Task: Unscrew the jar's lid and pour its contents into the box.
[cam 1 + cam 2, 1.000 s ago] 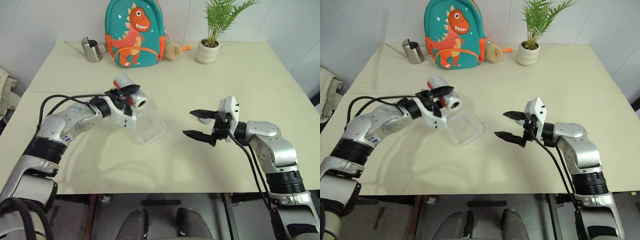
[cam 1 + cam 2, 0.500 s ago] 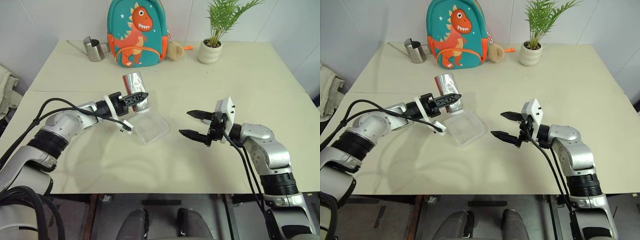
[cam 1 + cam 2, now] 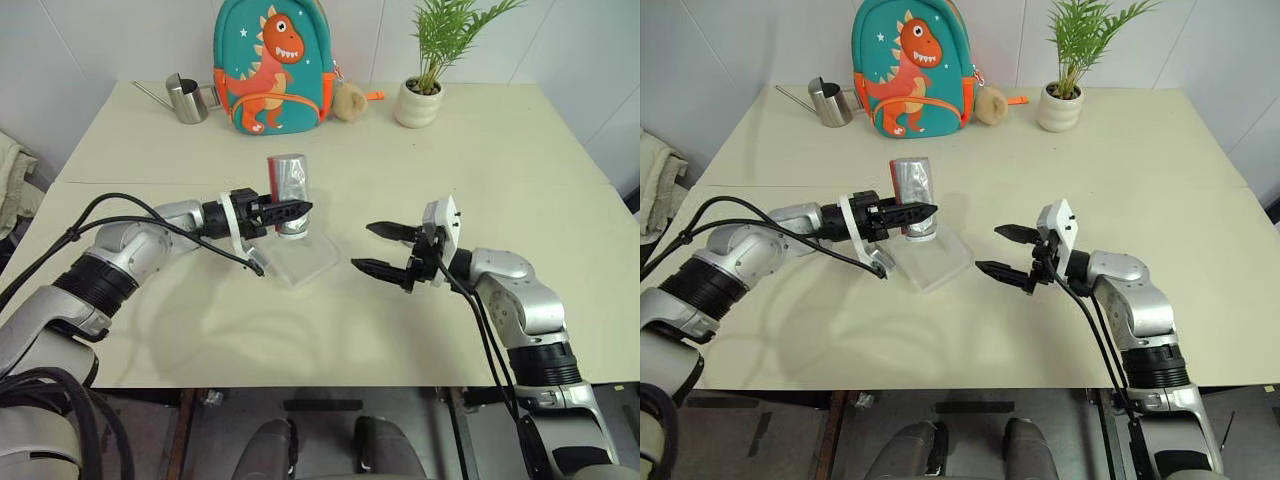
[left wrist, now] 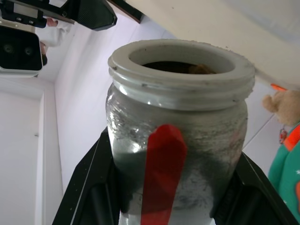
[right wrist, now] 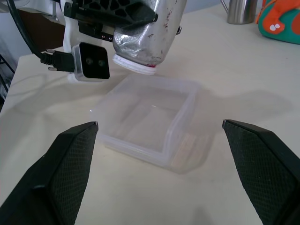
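Note:
The jar will go onto the bare table (image 3: 146, 247), well in front of the watering can's spout, where I will stand it upright with my left gripper.
My left gripper (image 3: 290, 208) is shut on the jar (image 3: 290, 182), a silvery cylinder with a red stripe. The jar is held upended, with its open white mouth (image 5: 136, 67) pointing down just above the box's far-left corner. The box (image 3: 303, 261) is a shallow clear tray lying on the table. Inside the jar it is dark, and a brownish bit of the contents (image 4: 200, 69) shows at the rim. My right gripper (image 3: 363, 247) hovers open to the right of the box, pointing at it, with nothing between its fingers (image 5: 70, 164). The lid is out of view.
Along the table's far edge stand a steel watering can (image 3: 183, 99), a dinosaur backpack (image 3: 272, 65), a small plush toy (image 3: 348, 98) and a potted plant (image 3: 416, 102). A black cable (image 3: 150, 215) loops along my left arm.
The left wrist has rolled, so the jar has swung from lying sideways to mouth-down over the box, drifting slightly right. The right gripper has hardly moved.

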